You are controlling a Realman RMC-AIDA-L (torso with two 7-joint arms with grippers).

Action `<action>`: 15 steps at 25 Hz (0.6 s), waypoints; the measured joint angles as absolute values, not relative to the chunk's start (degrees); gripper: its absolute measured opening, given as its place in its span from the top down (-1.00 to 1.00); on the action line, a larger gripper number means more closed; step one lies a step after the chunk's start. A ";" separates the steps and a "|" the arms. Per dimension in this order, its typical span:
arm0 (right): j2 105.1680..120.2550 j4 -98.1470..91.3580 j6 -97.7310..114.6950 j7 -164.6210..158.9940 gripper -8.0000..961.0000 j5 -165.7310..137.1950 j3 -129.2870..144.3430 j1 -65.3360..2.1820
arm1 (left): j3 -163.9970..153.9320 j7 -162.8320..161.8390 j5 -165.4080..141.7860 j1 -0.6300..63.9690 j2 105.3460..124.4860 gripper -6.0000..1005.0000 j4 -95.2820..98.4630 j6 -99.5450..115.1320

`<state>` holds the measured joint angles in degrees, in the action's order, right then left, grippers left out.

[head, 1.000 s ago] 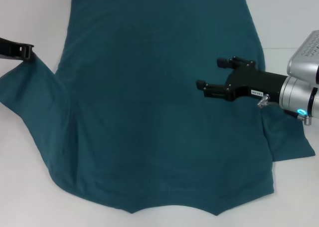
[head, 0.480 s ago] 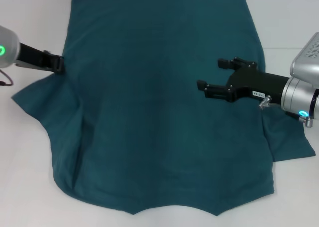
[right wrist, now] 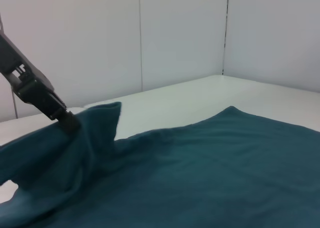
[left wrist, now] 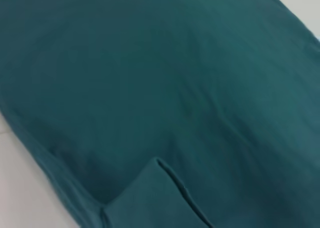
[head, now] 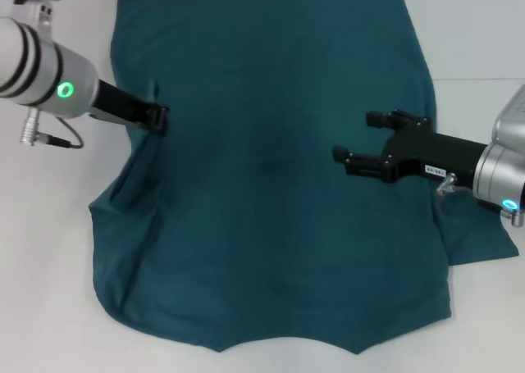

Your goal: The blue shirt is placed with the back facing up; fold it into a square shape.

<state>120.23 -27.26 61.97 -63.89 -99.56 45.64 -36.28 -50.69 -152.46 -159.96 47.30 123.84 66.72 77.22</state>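
My left gripper needs to let go of the raised sleeve on the blue shirt's body, just inward of the bunched folds [head: 195, 194].
The blue shirt [head: 271, 184] lies spread on the white table, plain side up, with its hem at the far end. My left gripper [head: 158, 119] is shut on the left sleeve and holds it lifted over the shirt's left body, so the cloth below it bunches into folds. The right wrist view shows that left gripper [right wrist: 66, 119] pinching the raised sleeve [right wrist: 97, 123]. The sleeve's hem [left wrist: 167, 180] hangs in the left wrist view. My right gripper [head: 354, 135] hovers open above the shirt's right part, holding nothing. The right sleeve [head: 480, 238] lies flat beneath the right arm.
The white table [head: 49, 307] shows on both sides of the shirt and along the near edge. White walls [right wrist: 180, 37] stand behind the table in the right wrist view.
My left gripper has carried the left sleeve inward from the table's left side over the shirt's body. My right gripper has drifted slightly nearer and stays open.
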 joint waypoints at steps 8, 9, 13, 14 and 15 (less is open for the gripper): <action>120.15 -27.35 63.31 -62.55 -0.86 -97.51 45.86 -34.07 | -50.50 -152.75 -156.44 49.39 123.94 0.99 60.10 74.14; 120.14 -27.35 63.55 -62.46 -0.86 -97.41 45.91 -33.94 | -50.49 -152.78 -155.93 49.50 123.96 0.99 59.39 73.39; 120.06 -27.28 64.12 -62.43 -0.84 -97.59 46.06 -33.73 | -50.46 -152.10 -152.18 49.32 123.86 0.99 56.86 70.40; 120.06 -27.28 64.14 -62.43 -0.84 -97.60 46.17 -33.65 | -50.50 -151.70 -151.34 49.18 123.82 0.99 56.29 69.79; 120.06 -27.28 64.16 -62.43 -0.84 -97.61 46.31 -33.56 | -50.47 -151.34 -150.93 49.04 123.80 0.99 55.84 69.23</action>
